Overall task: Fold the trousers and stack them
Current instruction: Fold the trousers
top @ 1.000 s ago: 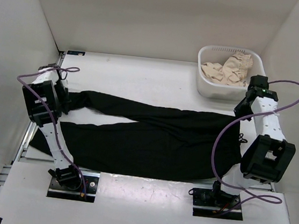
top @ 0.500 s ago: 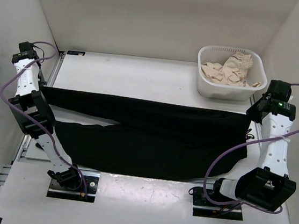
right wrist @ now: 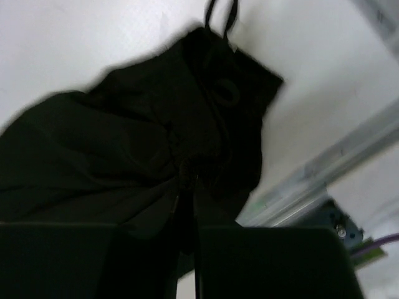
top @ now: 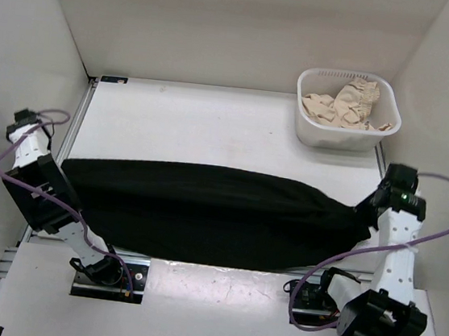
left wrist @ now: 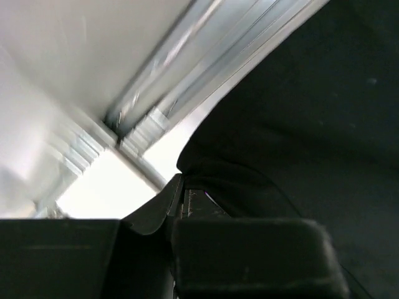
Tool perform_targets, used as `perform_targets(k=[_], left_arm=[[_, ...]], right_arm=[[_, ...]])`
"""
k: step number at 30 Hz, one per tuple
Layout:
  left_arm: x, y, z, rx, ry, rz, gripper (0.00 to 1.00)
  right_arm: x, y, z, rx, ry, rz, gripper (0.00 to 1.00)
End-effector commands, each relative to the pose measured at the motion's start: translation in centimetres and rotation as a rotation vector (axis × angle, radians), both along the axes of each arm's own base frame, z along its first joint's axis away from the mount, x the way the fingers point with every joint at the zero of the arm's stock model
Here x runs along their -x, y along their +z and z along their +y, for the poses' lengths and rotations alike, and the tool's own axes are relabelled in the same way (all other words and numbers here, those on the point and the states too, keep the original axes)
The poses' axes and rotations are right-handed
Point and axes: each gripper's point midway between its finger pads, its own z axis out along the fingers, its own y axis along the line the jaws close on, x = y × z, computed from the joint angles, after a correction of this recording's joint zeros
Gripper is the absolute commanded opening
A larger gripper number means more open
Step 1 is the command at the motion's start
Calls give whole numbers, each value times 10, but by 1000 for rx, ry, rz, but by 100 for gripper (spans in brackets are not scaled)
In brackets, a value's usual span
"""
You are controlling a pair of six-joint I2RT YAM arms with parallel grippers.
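I should use my right gripper to set the gathered waistband down beside the metal rail at the table's near edge (top: 367, 247) (right wrist: 252, 202).
The black trousers (top: 211, 213) lie stretched left to right across the near half of the table, folded lengthwise into one long band. At the band's left end my left gripper (top: 61, 167) is shut on the leg ends; in the left wrist view the jaws (left wrist: 177, 190) pinch black fabric (left wrist: 299, 124) over the table's metal rail. My right gripper (top: 368, 214) is shut on the waist end at the right; its wrist view shows bunched cloth (right wrist: 124, 149) and a drawstring (right wrist: 221, 18) fanning out from the closed fingertips (right wrist: 187, 177).
A white basket (top: 305, 120) with beige frilly garments (top: 345, 102) stands at the back right. White walls enclose the table on three sides. Purple cables loop off both arms. Metal rails run along the left and right table edges.
Both grippers have pulled the far trouser leg and waist edge toward the near edge, laying one leg over the other. The arms swung outward and now sit at the sides.
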Motion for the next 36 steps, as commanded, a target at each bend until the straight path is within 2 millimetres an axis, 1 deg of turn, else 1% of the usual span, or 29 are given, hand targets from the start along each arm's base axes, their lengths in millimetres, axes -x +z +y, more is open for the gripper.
perform_targets(k=[1, 2, 3, 4, 7, 9, 10, 12, 13, 14, 15, 16, 17, 18, 21, 22, 23, 24, 25, 26, 27, 28, 29, 30, 32, 33, 34, 35, 36], left_arm=[[29, -16, 9, -24, 68, 32, 14], [35, -20, 8, -9, 81, 36, 14], [34, -23, 7, 3, 78, 38, 14], [37, -25, 9, 9, 89, 45, 14], [36, -26, 8, 17, 86, 39, 14], [29, -21, 14, 4, 87, 22, 14], [27, -22, 15, 5, 87, 23, 14], [22, -11, 24, -32, 92, 7, 14], [19, -8, 26, -38, 92, -1, 14], [17, -5, 28, -46, 92, -11, 14], [12, 7, 33, -70, 93, -41, 14], [11, 13, 35, -89, 96, -51, 14], [9, 23, 37, -107, 96, -74, 14], [7, 30, 39, -121, 97, -92, 14], [11, 41, 35, -137, 97, -113, 14], [18, 36, 31, -133, 100, -93, 14], [22, 33, 28, -127, 100, -86, 14], [29, 33, 26, -127, 109, -85, 14], [36, 21, 19, -102, 108, -53, 14], [40, 19, 16, -99, 108, -49, 14], [47, 9, 10, -76, 107, -20, 14], [51, 6, 6, -71, 107, -14, 14], [55, 1, 3, -60, 107, 0, 14], [60, -4, 2, -50, 115, 14, 14], [72, -14, -5, -26, 124, 43, 14], [75, -18, -8, -17, 123, 55, 14], [85, -24, -11, -7, 136, 83, 14], [88, -26, -12, -9, 138, 99, 14], [91, -28, -11, -3, 149, 106, 17]], right_arm=[[44, -42, 8, -62, -86, 145, 0], [48, -48, 10, -82, -107, 161, 0], [54, -56, 12, -92, -116, 185, 0], [57, -57, 7, -90, -166, 180, 0], [57, -56, -2, -87, -225, 142, 0], [52, -55, -3, -107, -223, 131, 0], [47, -48, -8, -103, -234, 116, 0], [48, -43, -5, -119, -222, 139, 0], [45, -33, -11, -101, -237, 117, 0], [45, -28, -14, -84, -244, 116, 0], [49, -23, -16, -72, -262, 128, 0], [46, -8, -22, -40, -271, 98, 0], [48, 0, -25, -22, -290, 85, 0], [54, 4, -28, 0, -317, 102, 0], [64, 21, -35, 55, -370, 74, 0], [72, 23, -36, 73, -389, 81, 0], [82, 19, -41, 113, -419, 113, 0], [88, 15, -42, 123, -443, 128, 0], [95, 13, -41, 130, -456, 137, 0], [102, 4, -40, 133, -470, 163, 0], [109, 1, -41, 146, -501, 167, 0], [113, -5, -41, 151, -515, 180, 0], [121, -15, -39, 155, -531, 210, 0], [126, -19, -38, 158, -557, 216, 1], [130, -24, -38, 160, -581, 221, 7], [130, -23, -37, 156, -603, 199, 22], [130, -23, -39, 164, -618, 196, 36], [135, -21, -42, 185, -637, 198, 61], [135, -20, -43, 193, -648, 195, 71]])
